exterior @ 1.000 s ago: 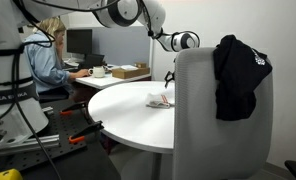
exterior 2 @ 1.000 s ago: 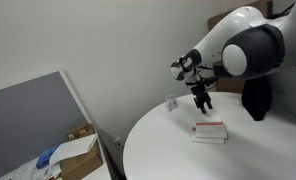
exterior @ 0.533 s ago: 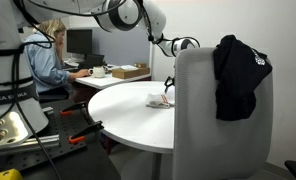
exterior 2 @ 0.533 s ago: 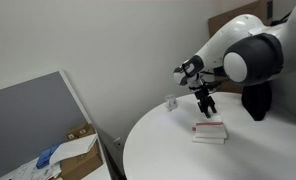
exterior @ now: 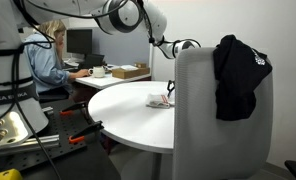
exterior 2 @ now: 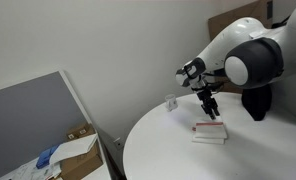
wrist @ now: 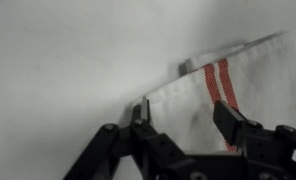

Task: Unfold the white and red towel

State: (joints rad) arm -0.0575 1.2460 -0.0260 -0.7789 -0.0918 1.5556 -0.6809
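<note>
The towel's corner tip is against one finger of my gripper and the other finger is over the cloth, so next I should open the fingers wider to bring the first one clear of the towel's edge, then close them to pinch the towel's top layer (wrist: 184, 104) near that corner, then lift it.
The white and red towel (exterior 2: 209, 132) lies folded into a small flat rectangle on the round white table (exterior 2: 188, 158). It also shows in an exterior view (exterior: 158, 101) near the table's far side. In the wrist view the towel (wrist: 223, 95) is white with two red stripes, lying just below the jaws. My gripper (exterior 2: 212, 113) hangs just above the towel's far edge, fingers pointing down. In the wrist view the gripper (wrist: 185, 122) is open, its two fingers spread over the towel's corner, nothing between them.
A grey chair back (exterior: 220, 110) with a black garment (exterior: 238, 75) draped on it stands at the table's near side. A small white mug (exterior 2: 171, 102) sits on the table beyond the towel. A person (exterior: 46, 55) sits at a desk behind. A cardboard box (exterior 2: 78, 155) stands on the desk.
My gripper has come down and slightly sideways toward the towel, ending just above it. The towel has not moved.
</note>
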